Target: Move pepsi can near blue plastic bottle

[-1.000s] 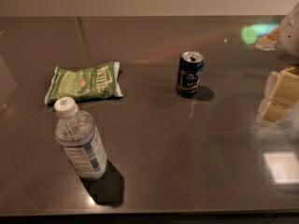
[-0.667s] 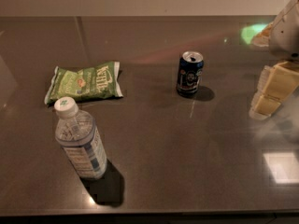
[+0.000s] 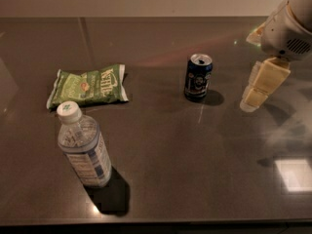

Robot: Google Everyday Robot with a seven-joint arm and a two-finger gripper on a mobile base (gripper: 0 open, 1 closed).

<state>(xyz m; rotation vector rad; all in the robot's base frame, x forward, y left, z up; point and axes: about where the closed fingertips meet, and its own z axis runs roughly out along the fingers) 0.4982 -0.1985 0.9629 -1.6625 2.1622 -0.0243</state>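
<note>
Next, my gripper closes on the upper half (image 3: pixel 199 73) of the pepsi can, just under the can's silver top.
The pepsi can (image 3: pixel 198 77) stands upright on the dark table (image 3: pixel 195 169), right of centre, with its silver top and pull tab showing. The blue plastic bottle (image 3: pixel 84 147) stands at the front left, clear with a white cap and a blue-and-white label. My gripper reaches in from the right edge. It is to the right of the can, about a can's width away, and touches nothing.
A green chip bag (image 3: pixel 88 85) lies flat at the left, behind the bottle and left of the can. A bright light reflection (image 3: pixel 294 174) lies on the table at the front right. The table's front edge runs along the bottom of the view.
My gripper and arm have moved left and further into view, closer to the can. The can, bottle and chip bag have not moved.
</note>
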